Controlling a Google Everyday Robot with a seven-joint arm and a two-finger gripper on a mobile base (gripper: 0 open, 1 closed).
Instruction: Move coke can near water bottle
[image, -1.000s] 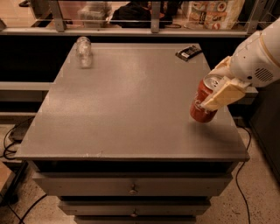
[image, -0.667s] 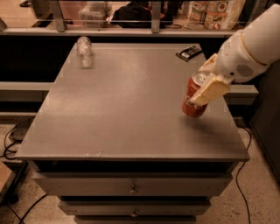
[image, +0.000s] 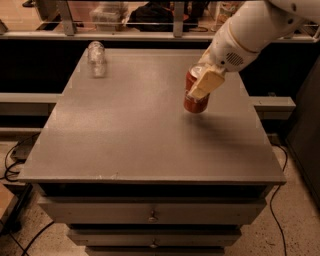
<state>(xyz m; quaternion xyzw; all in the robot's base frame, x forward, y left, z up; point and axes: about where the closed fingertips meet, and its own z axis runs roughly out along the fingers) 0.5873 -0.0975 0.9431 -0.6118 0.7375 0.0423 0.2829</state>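
The gripper should release the coke can upright on the grey tabletop, a small gap (image: 128, 76) beside the water bottle.
The red coke can (image: 196, 102) with a silver top hangs tilted just above the grey tabletop (image: 140, 135), right of centre. My gripper (image: 202, 84) is shut on it, with a cream finger (image: 206, 83) across its front and the white arm reaching in from the upper right. The clear ribbed water bottle (image: 96, 59) stands at the table's far left corner, well apart from the can.
The table is a cabinet with drawers (image: 152, 215) below its front edge. A railing and shelves with cluttered items (image: 150, 15) run behind the table. Cables (image: 12, 160) lie on the floor at left. The flat dark packet is hidden behind the arm.
The gripper has carried the coke can leftward and toward the far side, from the table's right edge to right of centre. The water bottle has not moved.
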